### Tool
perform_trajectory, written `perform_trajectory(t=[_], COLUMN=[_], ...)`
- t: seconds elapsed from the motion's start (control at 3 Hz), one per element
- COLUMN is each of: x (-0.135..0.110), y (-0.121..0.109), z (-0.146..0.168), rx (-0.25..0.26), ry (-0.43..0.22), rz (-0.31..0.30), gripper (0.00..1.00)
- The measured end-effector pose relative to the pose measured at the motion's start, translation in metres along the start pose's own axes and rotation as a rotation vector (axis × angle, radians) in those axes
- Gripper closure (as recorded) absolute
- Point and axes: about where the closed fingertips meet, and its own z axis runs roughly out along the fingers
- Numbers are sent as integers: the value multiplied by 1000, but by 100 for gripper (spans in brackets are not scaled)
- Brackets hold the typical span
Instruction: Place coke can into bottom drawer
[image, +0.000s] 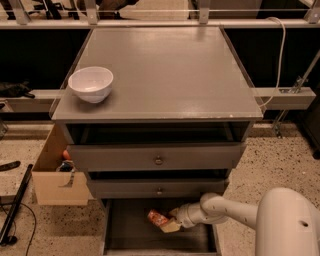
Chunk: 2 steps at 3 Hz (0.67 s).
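Note:
I need to lower the coke can further before I let go of it, on the dark bottom (164, 221) near the middle of the open bottom drawer.
The coke can (157, 218), small and red-orange, is inside the open bottom drawer (130, 236), a dark shallow tray at the foot of the grey cabinet (165, 70). The can is low over the drawer's floor, near its back middle. My gripper (169, 225) reaches into the drawer from the right on the white arm (225, 210). Its tan fingers are closed on the can's right end. Whether the can touches the floor of the drawer cannot be told.
A white bowl (91, 83) stands on the cabinet top at the left. Two grey drawers with round knobs (158, 160) overhang the bottom drawer, both slightly open. A cardboard box (55, 186) sits on the floor to the left, and a black pole (15, 206) lies beside it.

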Motion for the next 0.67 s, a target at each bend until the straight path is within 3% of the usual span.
perform_trajectory(t=[0.67], x=[32], y=[-30], z=[26], rx=[-10], ry=[15], rz=[58], gripper=[100])
